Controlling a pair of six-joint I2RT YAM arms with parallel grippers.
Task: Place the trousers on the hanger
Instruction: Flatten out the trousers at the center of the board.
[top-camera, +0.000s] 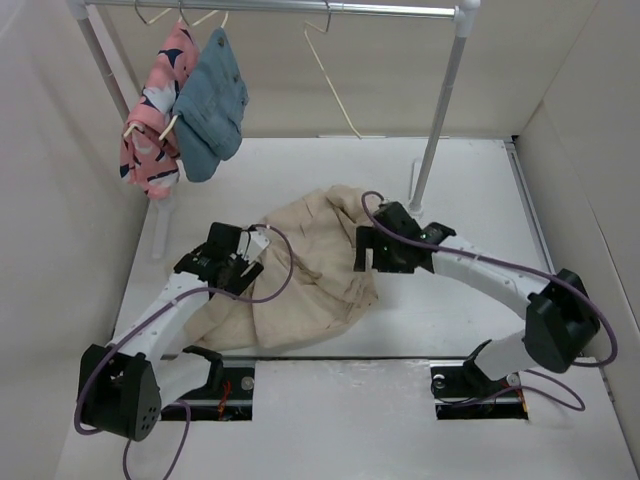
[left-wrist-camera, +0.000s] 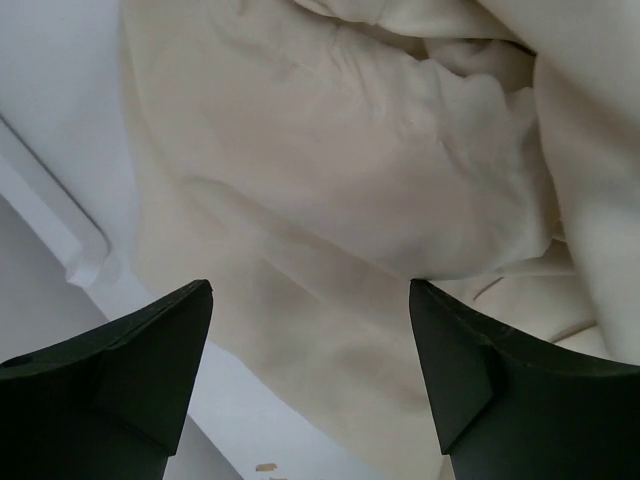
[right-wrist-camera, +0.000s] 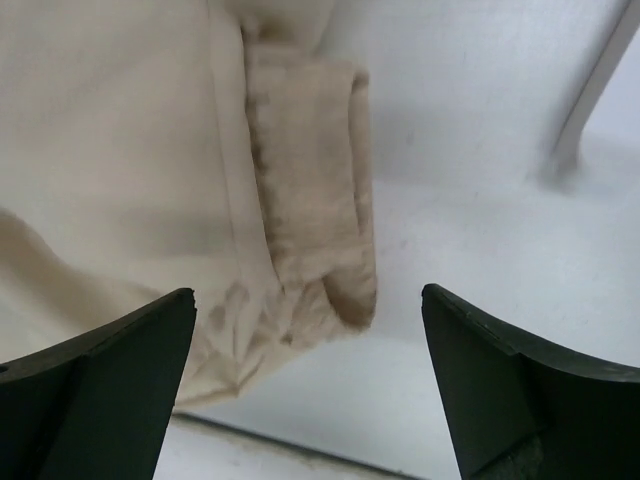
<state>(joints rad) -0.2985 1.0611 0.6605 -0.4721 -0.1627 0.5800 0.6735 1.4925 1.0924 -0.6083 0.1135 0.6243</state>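
Next, my right gripper takes the waistband (right-wrist-camera: 310, 175) and pulls the crumpled heap of beige trousers out straight before I hang them.
The beige trousers (top-camera: 310, 265) lie crumpled in a heap on the white table between my two arms. The bare cream hanger (top-camera: 335, 75) hangs from the rail at the back, right of centre. My left gripper (top-camera: 250, 262) is open at the heap's left edge, and the left wrist view shows wrinkled beige cloth (left-wrist-camera: 350, 180) between and beyond its fingers. My right gripper (top-camera: 368, 258) is open at the heap's right edge. In the right wrist view the gathered waistband of the trousers (right-wrist-camera: 305, 200) lies just ahead of its open fingers, over bare table.
A pink patterned garment (top-camera: 155, 115) and a blue-grey garment (top-camera: 212, 105) hang on their own hangers at the rail's left end. The rail's right post (top-camera: 440, 110) stands behind my right gripper and its left post (top-camera: 105, 60) by the left wall. White walls enclose the table.
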